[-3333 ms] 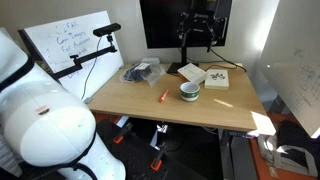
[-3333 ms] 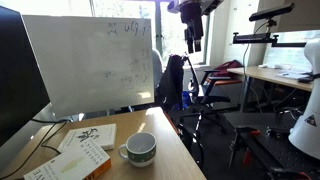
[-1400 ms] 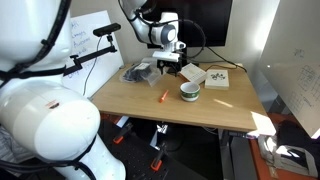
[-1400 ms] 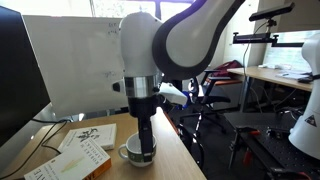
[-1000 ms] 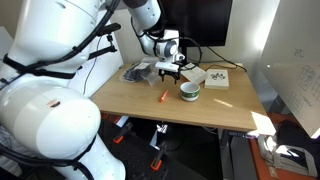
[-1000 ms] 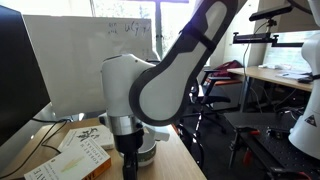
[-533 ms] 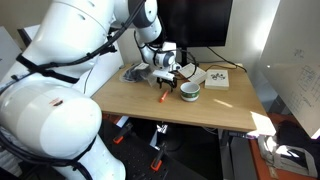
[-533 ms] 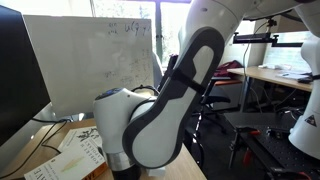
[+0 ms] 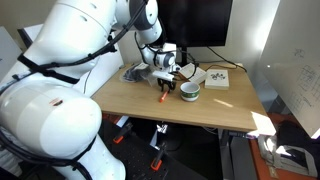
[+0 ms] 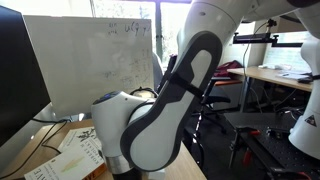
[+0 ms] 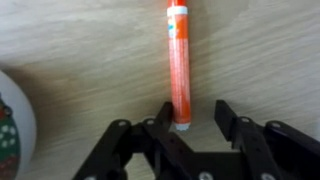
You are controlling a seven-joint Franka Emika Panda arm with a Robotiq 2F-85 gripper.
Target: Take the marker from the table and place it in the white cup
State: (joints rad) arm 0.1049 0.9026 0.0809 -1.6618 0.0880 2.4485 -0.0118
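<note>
Next, my gripper opens, line up and takes the marker farther (image 11: pixel 180 82) along its body before lifting, as only its near end reaches between my fingers, at a slant.
The marker (image 11: pixel 178 62) is a thin orange-red stick lying flat on the light-wood table (image 11: pixel 80 50). In the wrist view its near end sits just inside my open gripper (image 11: pixel 195 118), against the left finger, with a gap to the right finger. In an exterior view the gripper (image 9: pixel 164 90) is lowered over the marker (image 9: pixel 163 98), just left of the white cup (image 9: pixel 189 92). The cup's edge (image 11: pixel 12 118) shows at the wrist view's left side. In an exterior view (image 10: pixel 150 120) the arm fills the picture and hides cup and marker.
A flat white box (image 9: pixel 217 78) and a booklet (image 9: pixel 192 73) lie behind the cup. A dark crumpled bag (image 9: pixel 141 72) lies at the table's back left. A monitor (image 9: pixel 190 25) stands behind. A whiteboard (image 10: pixel 90 60) stands by the desk.
Over the last seconds the arm came down from above the monitor to the table and lowered over the marker. Since half a second ago it has barely moved.
</note>
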